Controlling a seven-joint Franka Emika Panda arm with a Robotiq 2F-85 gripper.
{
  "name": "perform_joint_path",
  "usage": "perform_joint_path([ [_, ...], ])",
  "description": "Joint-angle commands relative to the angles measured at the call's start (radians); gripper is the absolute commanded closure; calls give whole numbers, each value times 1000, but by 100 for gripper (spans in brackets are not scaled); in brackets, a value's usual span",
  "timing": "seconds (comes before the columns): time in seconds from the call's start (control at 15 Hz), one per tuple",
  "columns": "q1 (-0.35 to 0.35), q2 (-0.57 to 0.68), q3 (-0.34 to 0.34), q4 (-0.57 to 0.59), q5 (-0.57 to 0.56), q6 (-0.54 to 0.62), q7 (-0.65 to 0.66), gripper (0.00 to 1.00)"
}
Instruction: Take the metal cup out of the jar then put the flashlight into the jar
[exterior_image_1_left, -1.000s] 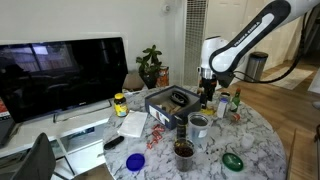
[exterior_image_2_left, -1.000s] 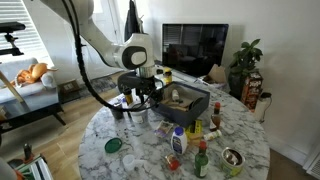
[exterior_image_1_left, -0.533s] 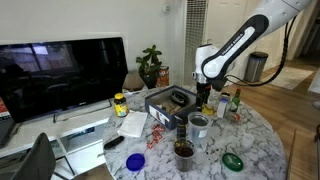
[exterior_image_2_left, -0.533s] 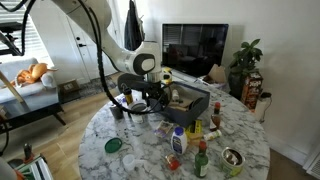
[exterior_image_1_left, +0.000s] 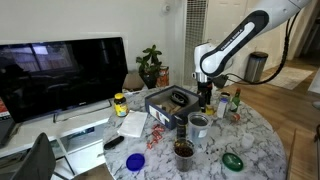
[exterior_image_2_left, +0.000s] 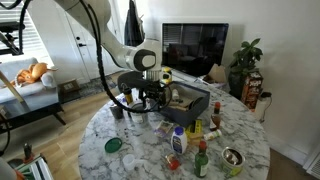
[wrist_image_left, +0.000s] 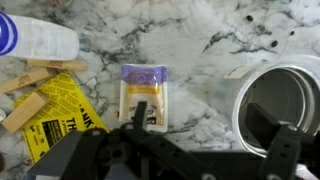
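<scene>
The metal cup sits deep in the jar, so I should grip the jar's rim (wrist_image_left: 236, 108), lift and tip the jar to slide the cup out.
The metal cup (exterior_image_1_left: 198, 123) stands inside the clear jar (exterior_image_1_left: 198, 130) near the middle of the marble table; in an exterior view it sits just below the gripper (exterior_image_2_left: 140, 112). In the wrist view its round silver rim and dark inside (wrist_image_left: 275, 100) fill the right side. My gripper (exterior_image_1_left: 205, 98) (exterior_image_2_left: 148, 98) hangs right above the cup, open. In the wrist view (wrist_image_left: 212, 128) one finger is over the cup's mouth and the other is outside its wall, over a small packet. I cannot make out the flashlight in any view.
A black box (exterior_image_1_left: 170, 101) stands behind the cup and a brown cup (exterior_image_1_left: 184, 149) in front. Small bottles (exterior_image_1_left: 229, 102), a green lid (exterior_image_1_left: 233, 160), a blue lid (exterior_image_1_left: 136, 160) and a yellow-labelled bottle (exterior_image_1_left: 120, 103) are around. A purple-yellow packet (wrist_image_left: 145, 95) and yellow card (wrist_image_left: 60, 115) lie beside the cup.
The arm has bent and brought the gripper a little lower over the metal cup. Nothing on the table has moved.
</scene>
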Motion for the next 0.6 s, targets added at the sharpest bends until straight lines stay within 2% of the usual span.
perform_joint_path([
  [0.0,-25,-14,24,-4,32,-42,-48,0],
  [0.4,-32,1,33,-4,59,-44,-75,0],
  [0.53,-35,2,33,-5,63,-42,-76,15],
])
